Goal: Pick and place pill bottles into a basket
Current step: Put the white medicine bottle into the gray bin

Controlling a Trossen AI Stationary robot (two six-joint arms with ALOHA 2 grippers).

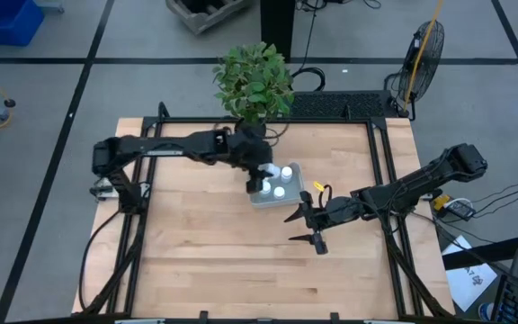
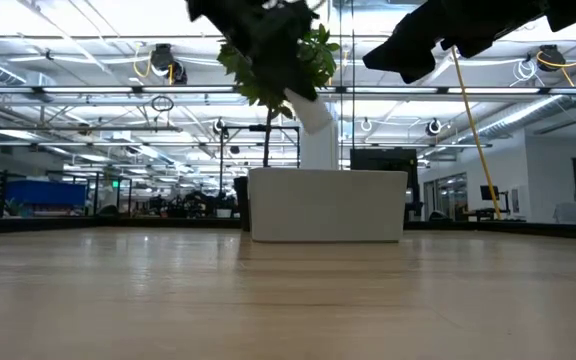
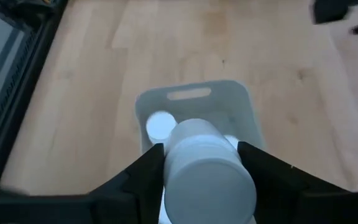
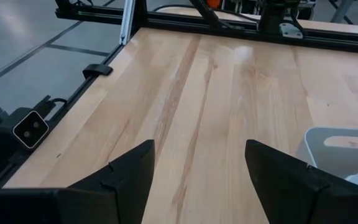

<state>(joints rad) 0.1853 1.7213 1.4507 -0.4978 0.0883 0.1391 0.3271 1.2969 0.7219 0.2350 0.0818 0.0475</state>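
My left gripper will let go of the white pill bottle between the other white pill bottles in the pale basket (image 1: 272,179) (image 3: 178,160).
The pale basket (image 1: 291,193) sits on the wooden table near its middle, just in front of the potted plant (image 1: 254,81). It also shows in the low view (image 2: 328,205) and the left wrist view (image 3: 194,94). White pill bottles (image 1: 280,191) stand inside it, and one cap (image 3: 160,125) shows in the left wrist view. My left gripper (image 3: 201,152) is above the basket's far-left part, shut on another white pill bottle (image 3: 207,171). My right gripper (image 1: 308,227) is open and empty, just to the right of and nearer than the basket. My left gripper pinches the pill bottle by its round sides (image 3: 169,163) between its two fingers, one finger on each side. The fingers slant down from the table's left. The bottle (image 2: 313,113) is tilted and lifted clear, above the basket.
The potted plant stands right behind the basket, close to my left arm. Black frame rails (image 1: 380,153) run along the table's edges. Bare wood (image 1: 223,261) lies toward the near and left sides. A corner of the basket (image 4: 340,144) shows in the right wrist view.
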